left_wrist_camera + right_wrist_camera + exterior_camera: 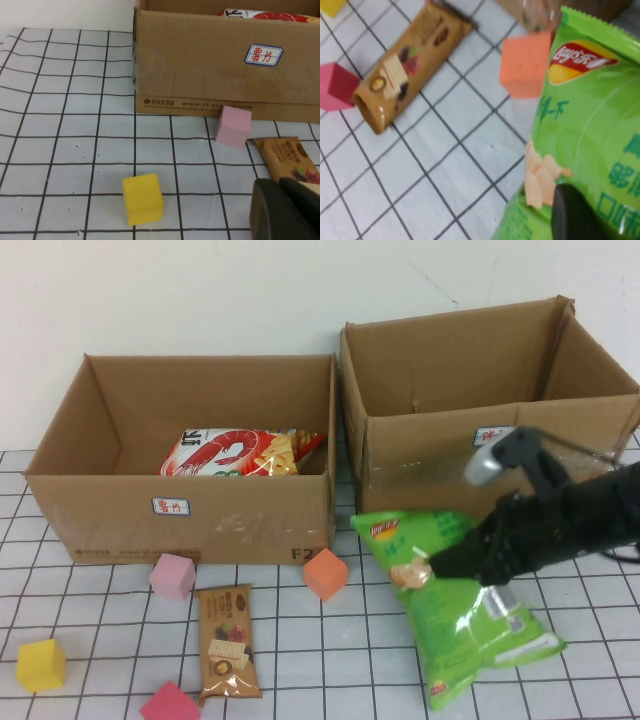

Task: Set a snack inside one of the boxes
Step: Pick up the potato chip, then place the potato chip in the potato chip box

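Note:
Next, my right gripper lets go of the green chip bag on top of the red snack bag (249, 414) in its cardboard box.
A green chip bag (450, 630) is held tilted above the grid table, its top edge in front of the right cardboard box (440, 455). My right gripper (445, 565) is shut on the bag's upper part. In the right wrist view one dark finger (575, 215) presses on the bag (590, 125). The left cardboard box (190, 525) holds a red snack bag (240, 452). A brown snack bar (227, 640) lies in front of it. My left gripper (280, 184) shows only in the left wrist view, shut and empty, well above the table.
Foam blocks lie on the table: pink (173, 575), orange (325, 573), yellow (40, 664) and magenta (168, 704). The orange block (525, 64) sits close to the green bag's top. The yellow block (143, 198) and pink block (233, 126) show in the left wrist view.

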